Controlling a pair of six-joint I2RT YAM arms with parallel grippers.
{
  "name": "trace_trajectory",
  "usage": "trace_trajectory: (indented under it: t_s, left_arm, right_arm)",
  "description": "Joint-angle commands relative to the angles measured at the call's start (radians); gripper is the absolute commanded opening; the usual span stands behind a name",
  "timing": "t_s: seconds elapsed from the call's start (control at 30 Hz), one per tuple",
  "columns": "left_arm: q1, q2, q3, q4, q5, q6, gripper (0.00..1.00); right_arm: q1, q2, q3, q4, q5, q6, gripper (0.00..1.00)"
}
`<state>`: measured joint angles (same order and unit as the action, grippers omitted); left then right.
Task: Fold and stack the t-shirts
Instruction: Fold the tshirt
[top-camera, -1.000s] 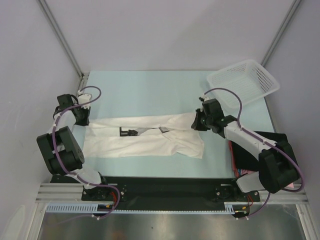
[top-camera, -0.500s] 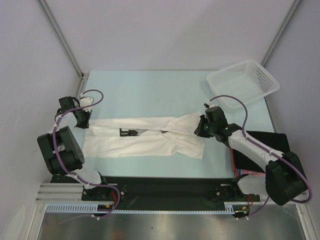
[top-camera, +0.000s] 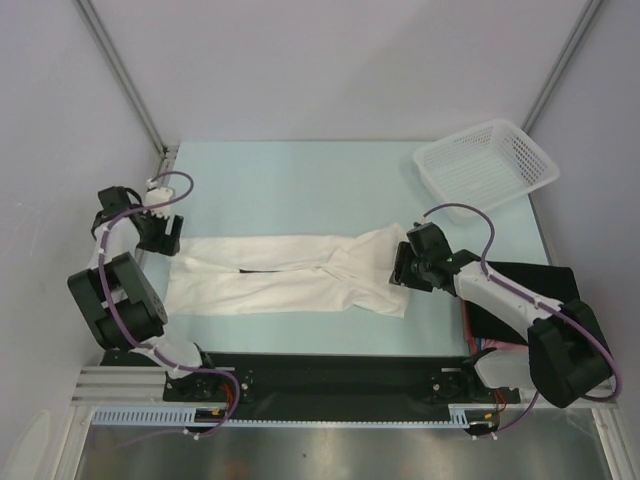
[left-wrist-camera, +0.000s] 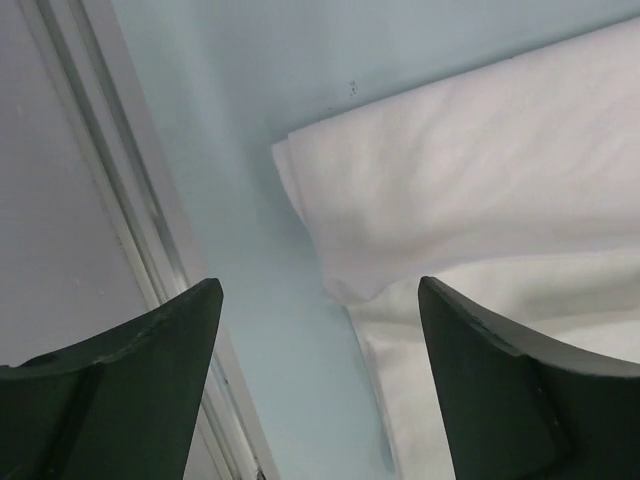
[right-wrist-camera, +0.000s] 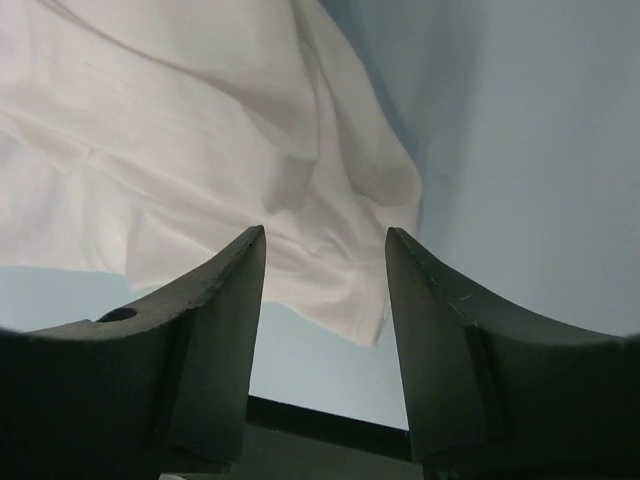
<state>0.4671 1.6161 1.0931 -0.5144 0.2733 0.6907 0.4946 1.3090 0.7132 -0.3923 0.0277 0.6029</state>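
Next, my left gripper grabs the far edge (top-camera: 193, 240) (left-wrist-camera: 338, 124) of the white t-shirt, just in from its corner next to the metal rail.
A white t-shirt (top-camera: 285, 275) lies flat across the table as a long band folded lengthwise, its right end rumpled. My left gripper (top-camera: 160, 233) stands open just off the shirt's left end; in the left wrist view the folded cloth edge (left-wrist-camera: 470, 180) lies ahead of the open left gripper (left-wrist-camera: 318, 290), with nothing between the fingers. My right gripper (top-camera: 401, 267) is open at the shirt's right end, and in its wrist view the right gripper (right-wrist-camera: 325, 235) hangs over the cloth's (right-wrist-camera: 200, 120) corner without gripping it. A black folded shirt (top-camera: 525, 290) lies at the right under the right arm, with a pink edge (top-camera: 487, 346) showing below it.
A white mesh basket (top-camera: 487, 165) stands at the back right corner. A metal rail (left-wrist-camera: 110, 210) borders the table on the left, close to the left gripper. The black base strip (right-wrist-camera: 330, 420) runs along the near edge.
Both grippers have opened and let go of the white shirt, which now lies flat. The left gripper has drawn back to the left; the right one has shifted slightly nearer.
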Motion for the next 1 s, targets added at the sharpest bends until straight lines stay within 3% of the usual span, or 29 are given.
trace_trajectory:
  t_s: [0.0, 0.07, 0.2, 0.33, 0.43, 0.57, 0.67, 0.73, 0.8, 0.83, 0.9, 0.93, 0.97]
  left_arm:
    - [0.047, -0.078, 0.134, -0.128, 0.174, 0.053, 0.86]
    - [0.027, -0.070, 0.148, -0.112, 0.156, -0.005, 0.82]
    - [-0.047, 0.051, 0.211, -0.049, -0.049, -0.101, 0.70]
    - [-0.073, 0.232, 0.292, -0.023, -0.124, -0.164, 0.78]
    - [-0.103, 0.267, 0.301, 0.005, -0.117, -0.166, 0.82]
    - [-0.142, 0.286, 0.304, -0.001, -0.086, -0.171, 0.84]
    - [-0.166, 0.304, 0.275, -0.015, -0.082, -0.155, 0.84]
    - [-0.168, 0.309, 0.226, -0.001, -0.086, -0.143, 0.81]
    - [-0.168, 0.309, 0.174, 0.014, -0.089, -0.137, 0.71]
    - [-0.168, 0.311, 0.163, 0.014, -0.082, -0.131, 0.51]
    - [-0.168, 0.309, 0.137, 0.002, -0.039, -0.128, 0.27]
    - [-0.168, 0.298, 0.127, -0.018, -0.028, -0.123, 0.01]
    - [-0.168, 0.289, 0.113, -0.019, -0.016, -0.120, 0.00]
  right_arm:
    - [-0.001, -0.108, 0.078, -0.075, 0.090, 0.020, 0.57]
    - [-0.002, -0.135, 0.081, -0.124, 0.121, 0.055, 0.61]
    - [-0.007, -0.148, 0.022, -0.155, 0.114, 0.106, 0.66]
    - [-0.005, -0.107, -0.046, -0.060, 0.075, 0.146, 0.66]
    - [-0.002, -0.076, -0.072, -0.004, 0.051, 0.152, 0.65]
    - [-0.002, -0.048, -0.112, 0.072, 0.014, 0.172, 0.60]
    - [-0.002, -0.005, -0.145, 0.127, -0.018, 0.192, 0.51]
    - [-0.002, 0.010, -0.158, 0.151, -0.046, 0.205, 0.34]
    - [-0.011, 0.021, -0.161, 0.152, -0.034, 0.199, 0.16]
    - [-0.022, 0.022, -0.158, 0.147, -0.029, 0.184, 0.11]
    - [-0.047, 0.036, -0.144, 0.142, 0.008, 0.160, 0.00]
    - [-0.077, 0.044, -0.135, 0.142, 0.021, 0.144, 0.00]
    - [-0.086, 0.055, -0.124, 0.139, 0.032, 0.109, 0.00]
